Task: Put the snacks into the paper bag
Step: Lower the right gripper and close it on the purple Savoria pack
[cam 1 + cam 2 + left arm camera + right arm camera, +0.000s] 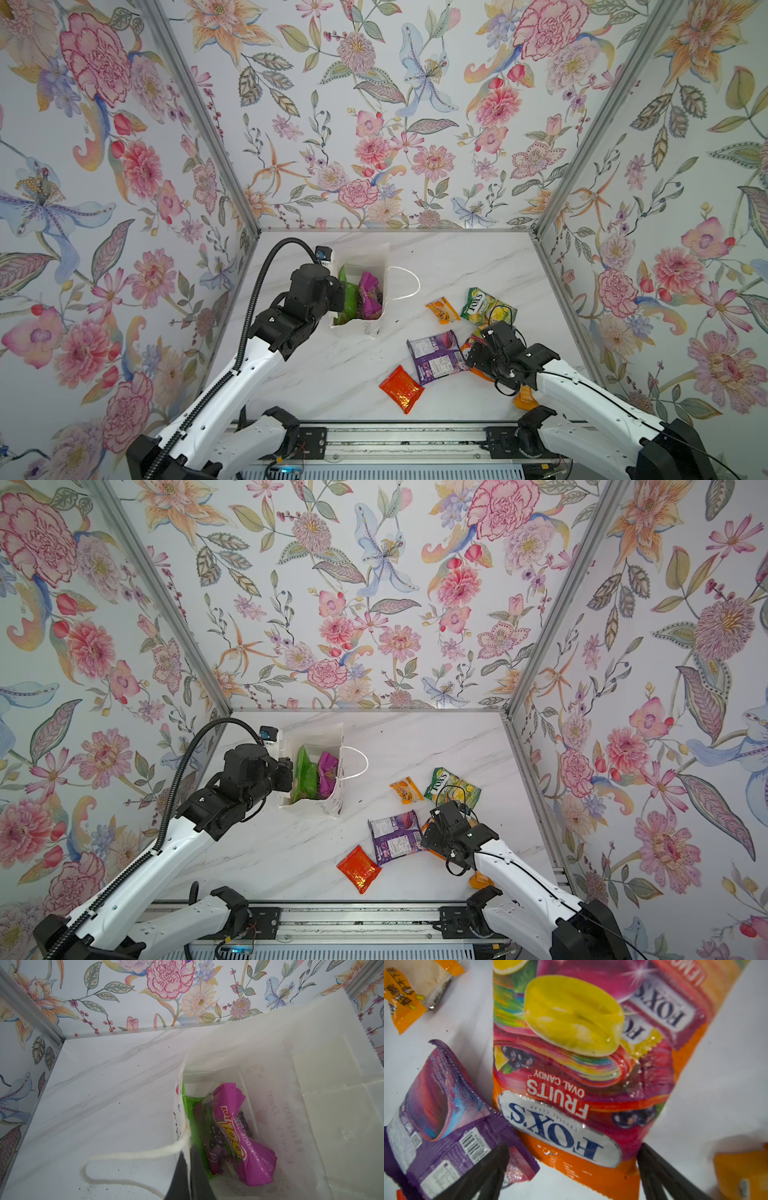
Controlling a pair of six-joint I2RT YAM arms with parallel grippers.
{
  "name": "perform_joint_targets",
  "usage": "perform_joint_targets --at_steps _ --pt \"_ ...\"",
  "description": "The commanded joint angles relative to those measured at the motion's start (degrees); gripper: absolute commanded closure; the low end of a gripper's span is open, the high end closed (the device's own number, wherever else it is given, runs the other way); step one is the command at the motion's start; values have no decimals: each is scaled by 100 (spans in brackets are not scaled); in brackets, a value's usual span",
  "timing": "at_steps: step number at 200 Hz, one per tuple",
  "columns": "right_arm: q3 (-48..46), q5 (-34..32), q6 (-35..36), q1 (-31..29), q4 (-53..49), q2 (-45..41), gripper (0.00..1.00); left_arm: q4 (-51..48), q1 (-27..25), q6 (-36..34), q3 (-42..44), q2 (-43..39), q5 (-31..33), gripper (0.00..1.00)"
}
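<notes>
My right gripper is to act next. It should move to the purple packet's end (417, 373) (410, 1190) beside the red-orange foil pack, away from the orange FOX'S candy bag, and close there.
The white paper bag (368, 257) stands open at the back left of the table. A green chips bag (345, 301) and a magenta packet (239, 1136) lie inside it. My left gripper (190, 1176) is shut on the bag's left wall by the cord handle (128, 1154). My right gripper (572, 1147) is open, with its fingers on either side of the end of an orange FOX'S candy bag (581, 1043). One finger lies over a corner of a purple packet (446, 1115). In both top views this gripper (473, 353) hides most of that candy bag.
On the marble table (316, 374) lie a green FOX'S bag (484, 305), a small orange sachet (442, 309), a red-orange foil pack (401, 388) and another orange sachet (524, 399) under the right arm. Floral walls close in the left, back and right sides.
</notes>
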State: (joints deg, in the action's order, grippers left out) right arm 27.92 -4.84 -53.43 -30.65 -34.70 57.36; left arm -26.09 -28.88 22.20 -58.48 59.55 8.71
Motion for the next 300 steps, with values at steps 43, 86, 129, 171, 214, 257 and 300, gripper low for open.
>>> perform_joint_targets --at_steps 43,86,129,171,214,257,300 --pt "817 571 410 -608 1001 1136 6 274 58 -128 -15 -155 267 100" --pt "1261 -204 964 -1021 -4 847 12 272 61 -137 -19 -154 290 100" --pt "2061 -702 1563 -2103 -433 1344 12 266 58 -137 -32 -119 303 100" --pt "2809 -666 1458 -2942 -203 2593 12 244 63 -119 -23 -129 371 100" --pt "3157 -711 1336 -3286 -192 3398 15 261 61 -135 -21 -129 345 100" --pt "3253 -738 1356 -3341 -196 3839 22 253 58 -132 -6 -129 351 100" --pt "3282 -803 1286 -3299 -205 4074 37 252 60 -130 -6 -119 353 100"
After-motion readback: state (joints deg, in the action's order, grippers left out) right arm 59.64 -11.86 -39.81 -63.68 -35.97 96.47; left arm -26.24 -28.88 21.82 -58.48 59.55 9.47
